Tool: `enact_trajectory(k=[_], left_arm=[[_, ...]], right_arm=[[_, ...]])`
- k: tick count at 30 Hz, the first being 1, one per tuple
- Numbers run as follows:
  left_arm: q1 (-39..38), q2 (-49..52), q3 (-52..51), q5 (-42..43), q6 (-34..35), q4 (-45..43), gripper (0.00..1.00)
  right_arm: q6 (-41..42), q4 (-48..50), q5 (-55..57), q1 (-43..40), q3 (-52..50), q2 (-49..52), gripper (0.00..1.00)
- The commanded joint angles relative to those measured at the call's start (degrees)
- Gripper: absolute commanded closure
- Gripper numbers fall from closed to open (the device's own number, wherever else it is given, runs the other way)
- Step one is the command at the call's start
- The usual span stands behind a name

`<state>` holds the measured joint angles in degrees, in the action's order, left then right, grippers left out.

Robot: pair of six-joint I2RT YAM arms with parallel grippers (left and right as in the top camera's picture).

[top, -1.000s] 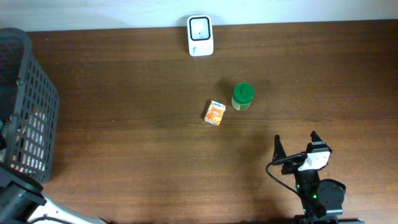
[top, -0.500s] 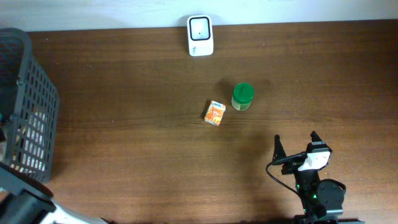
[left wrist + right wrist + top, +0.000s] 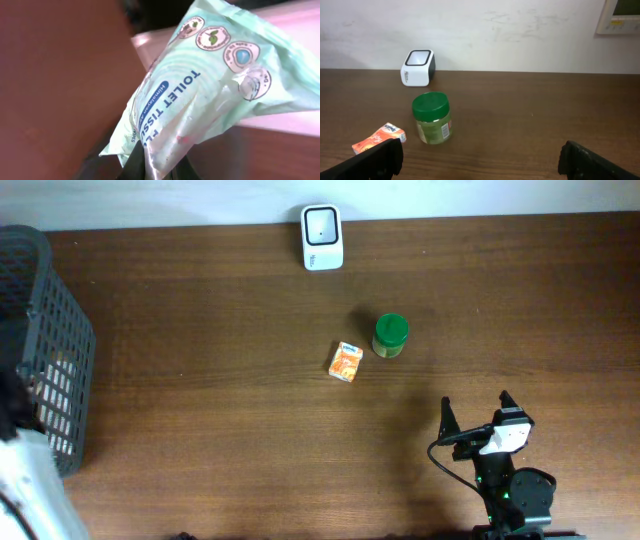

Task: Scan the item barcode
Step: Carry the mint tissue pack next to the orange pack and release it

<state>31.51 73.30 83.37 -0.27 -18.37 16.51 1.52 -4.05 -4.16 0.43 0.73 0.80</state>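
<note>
I will let go of the pale green packet with my left gripper against the small orange box (image 3: 316, 355), on its side facing the mesh basket.
In the left wrist view, a pale green packet of toilet tissue wipes (image 3: 200, 95) fills the frame, and my left gripper (image 3: 155, 167) is shut on its lower corner. No barcode shows on the visible side. The white scanner (image 3: 322, 237) stands at the table's far edge, also seen as the scanner (image 3: 418, 67) in the right wrist view. My right gripper (image 3: 478, 415) rests near the front right, open and empty; its fingers frame the right gripper (image 3: 482, 160) view. In the overhead view the left arm shows only at the far left edge, and the packet is hidden there.
A green-lidded jar (image 3: 390, 335) and a small orange box (image 3: 346, 362) sit mid-table, between the scanner and my right gripper. A dark mesh basket (image 3: 40, 350) stands at the left edge.
The left arm has shifted at the far left by the basket, its white link swinging toward the table's left edge. The right arm and the table items have not moved.
</note>
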Motion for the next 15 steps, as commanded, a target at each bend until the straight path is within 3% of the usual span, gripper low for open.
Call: enact_trajectory(k=[1,8,15], left_arm=[[-8.9,-4.0,0.6,0.6,6.8,4.2,1.0],[-28.9,0.1,0.3,0.5,8.7,17.4,1.0],[-36.9,8.2,0.3,0.5,9.4,24.0,1.0]], right_arm=[[0.3,-0.1,0.3,0.3,-0.4,-0.4,0.02],[0.3,-0.1,0.3,0.3,-0.4,-0.4,0.02],[0.3,-0.1,0.3,0.3,-0.4,-0.4,0.02]])
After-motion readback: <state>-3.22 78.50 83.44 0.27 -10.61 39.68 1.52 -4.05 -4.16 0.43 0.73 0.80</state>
